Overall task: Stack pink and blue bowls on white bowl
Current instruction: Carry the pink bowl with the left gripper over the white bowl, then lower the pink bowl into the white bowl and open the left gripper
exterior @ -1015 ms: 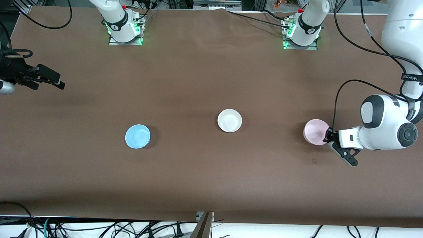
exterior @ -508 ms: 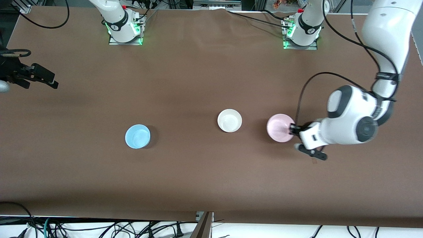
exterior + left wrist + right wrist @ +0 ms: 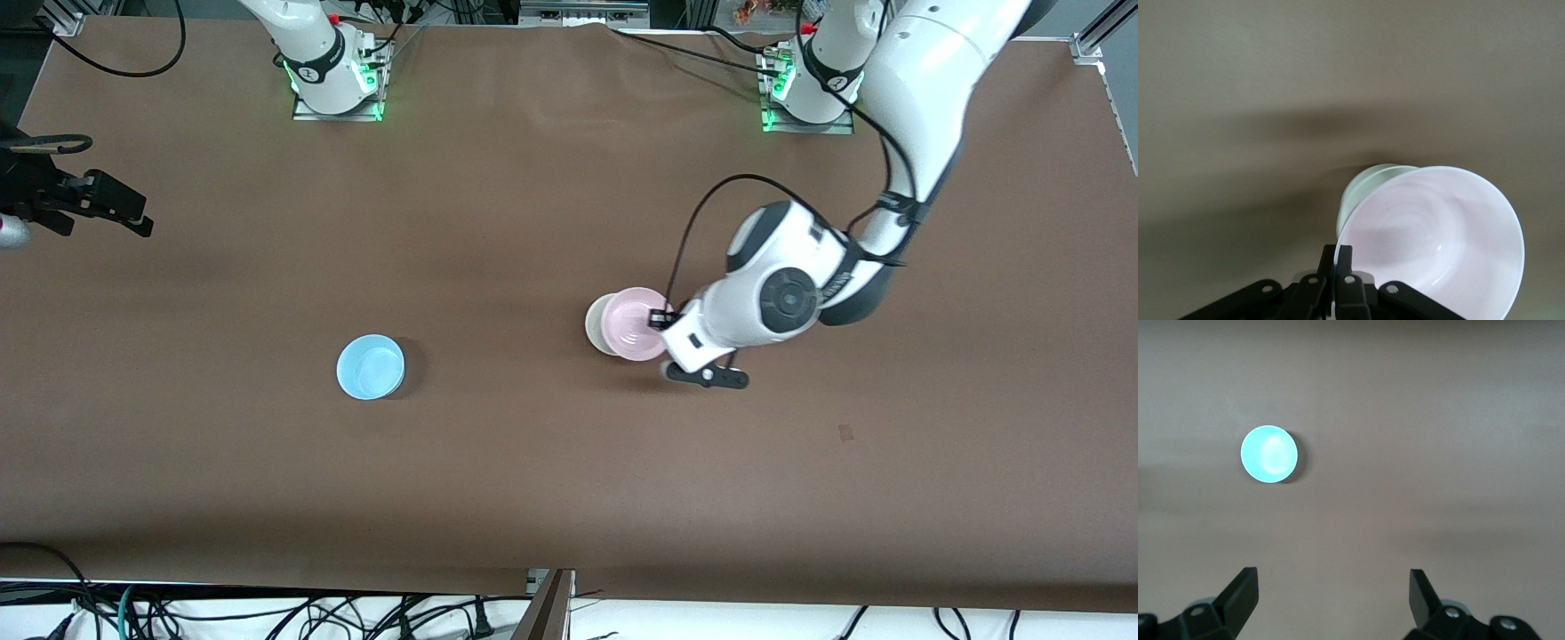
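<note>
My left gripper should release the pink bowl nested inside the white bowl [image 3: 618, 324] [image 3: 1401, 231] that stands in the middle of the table.
My left gripper [image 3: 660, 318] [image 3: 1337, 257] is shut on the rim of the pale pink bowl [image 3: 637, 323] [image 3: 1435, 243] and holds it in the air. The pink bowl overlaps the white bowl [image 3: 598, 322] [image 3: 1368, 183], which stands mid-table and shows only as a crescent past the pink rim. The light blue bowl [image 3: 370, 366] [image 3: 1269, 453] stands alone on the table toward the right arm's end, a little nearer to the front camera than the white bowl. My right gripper [image 3: 111, 212] [image 3: 1333, 587] hangs open and waits over the table's edge at the right arm's end, with nothing between its fingers.
A brown cloth [image 3: 533, 480] covers the table. The two arm bases [image 3: 333, 71] [image 3: 809, 84] stand along the edge farthest from the front camera. Cables [image 3: 267, 613] lie below the table's front edge.
The left arm has carried the pink bowl from the left arm's end of the table to over the white bowl. The right gripper has barely shifted.
</note>
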Available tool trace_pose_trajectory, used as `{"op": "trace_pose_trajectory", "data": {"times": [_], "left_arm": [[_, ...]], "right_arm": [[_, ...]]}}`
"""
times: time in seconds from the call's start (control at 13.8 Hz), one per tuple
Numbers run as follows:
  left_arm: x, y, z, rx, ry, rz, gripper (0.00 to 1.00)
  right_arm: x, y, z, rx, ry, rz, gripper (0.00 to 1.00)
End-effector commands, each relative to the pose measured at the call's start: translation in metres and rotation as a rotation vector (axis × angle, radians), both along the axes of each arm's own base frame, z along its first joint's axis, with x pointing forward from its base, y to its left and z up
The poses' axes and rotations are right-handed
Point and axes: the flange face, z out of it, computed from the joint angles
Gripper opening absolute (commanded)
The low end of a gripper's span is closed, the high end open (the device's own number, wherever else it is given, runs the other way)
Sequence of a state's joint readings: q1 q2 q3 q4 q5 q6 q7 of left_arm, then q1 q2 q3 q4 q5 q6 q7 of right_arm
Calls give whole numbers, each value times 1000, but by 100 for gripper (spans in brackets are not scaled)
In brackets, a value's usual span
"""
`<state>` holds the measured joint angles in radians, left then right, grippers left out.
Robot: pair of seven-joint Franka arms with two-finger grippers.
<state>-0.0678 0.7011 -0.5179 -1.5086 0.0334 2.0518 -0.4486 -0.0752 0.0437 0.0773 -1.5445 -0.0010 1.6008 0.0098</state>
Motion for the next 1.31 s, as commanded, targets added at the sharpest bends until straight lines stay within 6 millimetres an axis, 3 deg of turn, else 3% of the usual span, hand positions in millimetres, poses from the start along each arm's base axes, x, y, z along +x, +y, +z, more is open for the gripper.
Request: {"op": "trace_pose_trajectory", "data": {"times": [0.0,0.22,0.44,1.23], "left_arm": [[3,-2,-17,37,-13,25,0],[-11,-25,-26,52,-7,6,0],[-12,-26,-37,97,-23,-3,0],[-20,-37,-43,124,-36,-36,0]], "right_arm": [[-2,-3,7,-15,2,12,100],[-2,-1,7,-16,2,14,100],[-2,0,7,-20,2,11,100],[-2,-1,7,-31,2,11,100]]}}
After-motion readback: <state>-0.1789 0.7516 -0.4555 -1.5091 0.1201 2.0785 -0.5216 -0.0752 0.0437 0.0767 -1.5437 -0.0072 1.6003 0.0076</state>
